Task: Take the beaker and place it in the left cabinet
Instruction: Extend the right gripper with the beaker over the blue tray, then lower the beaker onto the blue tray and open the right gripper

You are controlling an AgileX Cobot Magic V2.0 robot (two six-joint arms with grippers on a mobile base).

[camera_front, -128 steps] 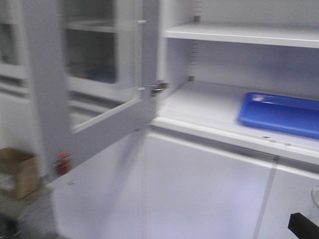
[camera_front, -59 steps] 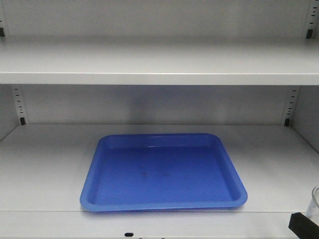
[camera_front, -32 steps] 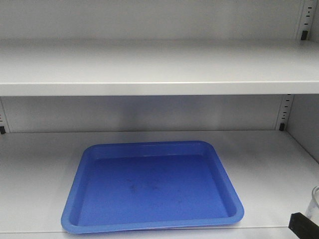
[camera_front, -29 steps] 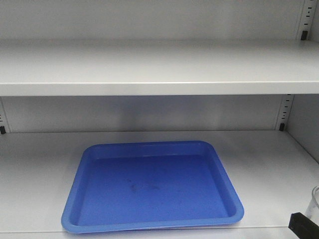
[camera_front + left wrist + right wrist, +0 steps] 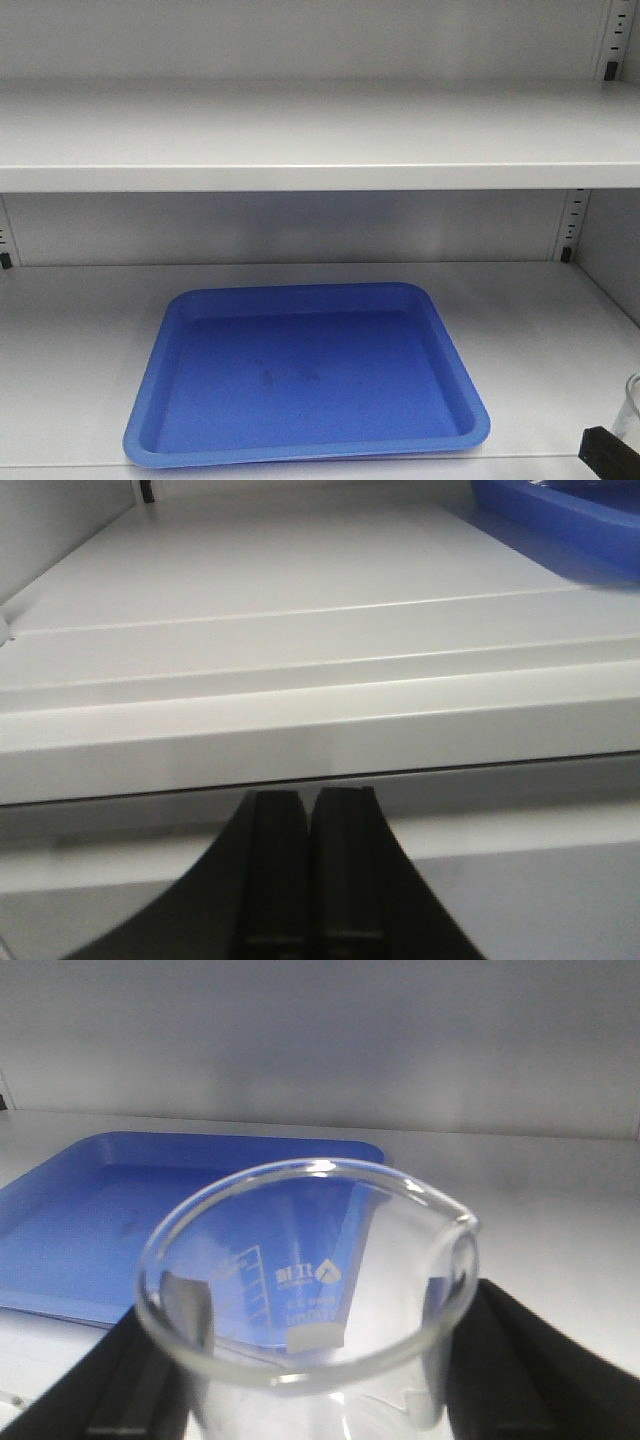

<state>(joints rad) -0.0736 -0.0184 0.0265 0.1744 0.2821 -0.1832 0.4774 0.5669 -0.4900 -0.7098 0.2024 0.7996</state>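
Observation:
Next, my right gripper sets the beaker down upright in the middle of the blue tray (image 5: 287, 385) (image 5: 145, 1213).
The beaker (image 5: 305, 1290), clear glass with a flared rim, pour lip and printed markings, fills the right wrist view, upright between the black fingers of my right gripper (image 5: 310, 1360), which is shut on it. The front view shows only a sliver of the beaker (image 5: 632, 405), above a black part of the right gripper (image 5: 610, 452), at the bottom right corner. The left cabinet (image 5: 300, 135) is the light grey shelving straight ahead. My left gripper (image 5: 310, 800) is shut and empty, just below the front lip of the lower shelf (image 5: 300, 680).
A blue plastic tray (image 5: 305, 370) lies on the lower shelf, left of the beaker, also visible as the blue tray (image 5: 100, 1230) and the blue tray (image 5: 570, 510). Bare shelf surface (image 5: 560, 330) lies right of it. Slotted uprights (image 5: 572, 225) stand at the back corners.
The front view swung from the open cabinet door round to face the shelves squarely, then settled. Over the last half second nothing moved. The beaker stays in my right gripper.

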